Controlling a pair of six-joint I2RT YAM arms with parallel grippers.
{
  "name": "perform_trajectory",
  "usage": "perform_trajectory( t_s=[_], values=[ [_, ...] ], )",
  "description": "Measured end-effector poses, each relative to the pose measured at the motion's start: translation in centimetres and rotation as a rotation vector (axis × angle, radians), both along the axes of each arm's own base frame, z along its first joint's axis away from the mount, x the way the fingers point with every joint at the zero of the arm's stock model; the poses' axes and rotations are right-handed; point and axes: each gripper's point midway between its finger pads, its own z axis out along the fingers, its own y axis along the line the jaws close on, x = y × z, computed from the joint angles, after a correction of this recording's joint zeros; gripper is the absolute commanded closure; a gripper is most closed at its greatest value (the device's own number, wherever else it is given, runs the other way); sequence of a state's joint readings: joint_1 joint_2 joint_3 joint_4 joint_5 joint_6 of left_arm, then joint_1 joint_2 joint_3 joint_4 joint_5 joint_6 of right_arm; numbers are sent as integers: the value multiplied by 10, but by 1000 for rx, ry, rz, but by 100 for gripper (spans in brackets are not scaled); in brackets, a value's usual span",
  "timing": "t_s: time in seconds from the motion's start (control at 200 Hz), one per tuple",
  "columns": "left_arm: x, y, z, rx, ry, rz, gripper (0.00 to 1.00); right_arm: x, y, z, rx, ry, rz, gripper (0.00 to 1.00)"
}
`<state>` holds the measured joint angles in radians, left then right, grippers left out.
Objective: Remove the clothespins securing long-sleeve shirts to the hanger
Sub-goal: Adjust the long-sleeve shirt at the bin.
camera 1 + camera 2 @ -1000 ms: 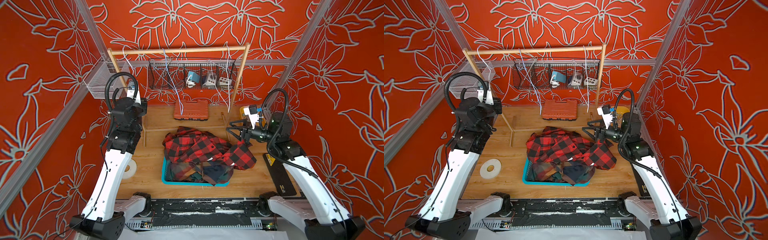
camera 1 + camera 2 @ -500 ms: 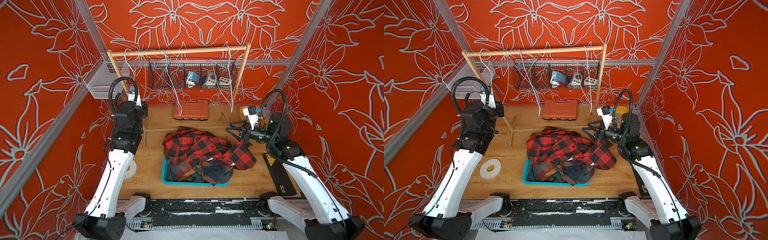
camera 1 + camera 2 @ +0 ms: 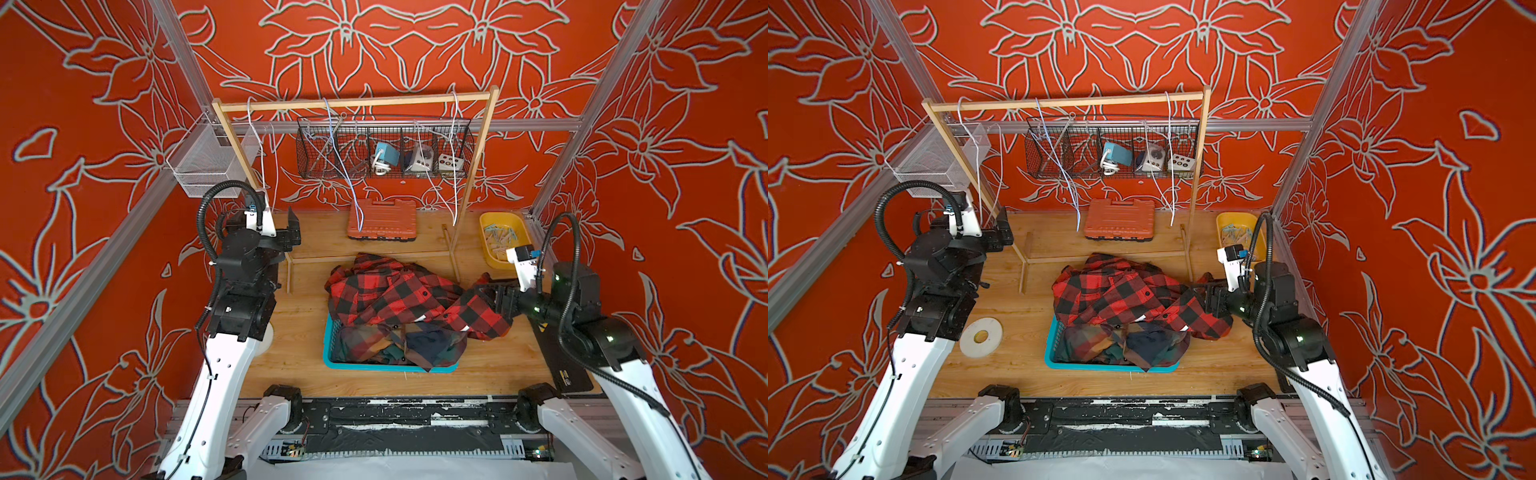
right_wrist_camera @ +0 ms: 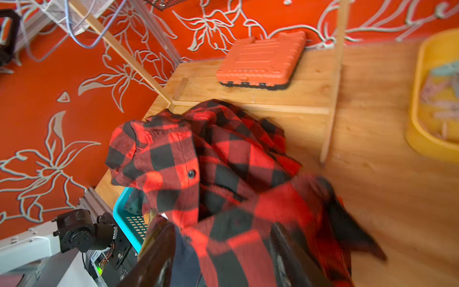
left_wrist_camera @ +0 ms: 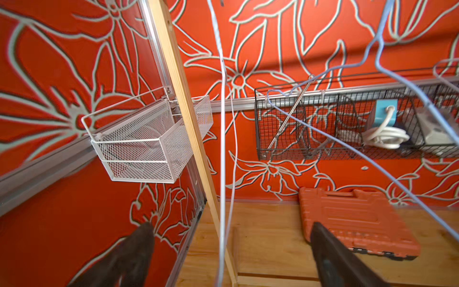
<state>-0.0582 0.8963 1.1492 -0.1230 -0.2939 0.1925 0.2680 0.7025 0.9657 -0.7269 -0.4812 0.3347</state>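
Note:
The middle of the red-and-black shirt's sleeve [image 3: 470,310] [image 4: 232,227] spills past the dark plaid shirt over the basket's edge, and my right gripper needs to close on it there.
The long-sleeve shirts lie heaped in a teal basket [image 3: 374,366]. The red-and-black one [image 3: 390,291] is on top and a dark plaid one [image 3: 415,345] lies under it. Bare wire hangers [image 3: 259,158] dangle from the wooden rail [image 3: 353,102]. Clothespins [image 3: 500,243] show only as a pile in the yellow tub. My left gripper [image 5: 231,226] is wide open by the rack's left post, and the white hanger's wire [image 5: 222,124] runs between its fingers. My right gripper [image 4: 222,225] stands open, with the red shirt's sleeve [image 4: 260,211] draped between its fingers.
An orange tool case [image 3: 382,220] lies at the back under a black wire basket [image 3: 384,147]. A white mesh basket [image 3: 208,166] hangs on the left wall. A white tape roll [image 3: 980,337] sits near the left arm, and a black pad [image 3: 561,365] lies on the right.
My left gripper has gone from shut to wide open and has sunk slightly beside the left post. The right arm has come down to the red shirt's sleeve.

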Motion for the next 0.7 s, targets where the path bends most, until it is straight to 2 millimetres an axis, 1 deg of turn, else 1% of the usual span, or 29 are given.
perform_trajectory(
  t_s=[0.05,0.115,0.205,0.255,0.305,0.345,0.365,0.405,0.485,0.51,0.595,0.701],
  values=[
    [-3,-1,2,-7,-10,-9,2,-6,-4,-11,-1,25,-21,37],
    [-5,-4,3,-16,-18,-26,2,-10,-6,-31,1,75,-39,36],
    [-11,-7,1,-32,-28,-45,1,-12,-6,-69,9,162,-60,35],
    [-14,-8,-2,-39,-29,-55,1,-12,-6,-86,17,196,-71,35],
    [-17,-9,-5,-50,-30,-66,1,-12,-5,-98,31,219,-74,37],
    [-19,-11,-8,-57,-29,-75,1,-10,-2,-104,48,228,-71,40],
    [-20,-11,-9,-60,-28,-78,1,-8,0,-105,59,227,-67,43],
    [-21,-13,-11,-66,-27,-88,1,-4,4,-108,77,230,-52,54],
    [-22,-16,-17,-81,-20,-109,2,4,15,-104,128,230,-21,92],
    [-22,-18,-20,-85,-16,-116,1,8,19,-102,142,223,-5,100],
    [-23,-22,-36,-105,7,-141,1,17,29,-98,184,221,28,100],
    [-24,-26,-59,-131,42,-163,1,21,38,-88,220,202,72,100]
  ],
)
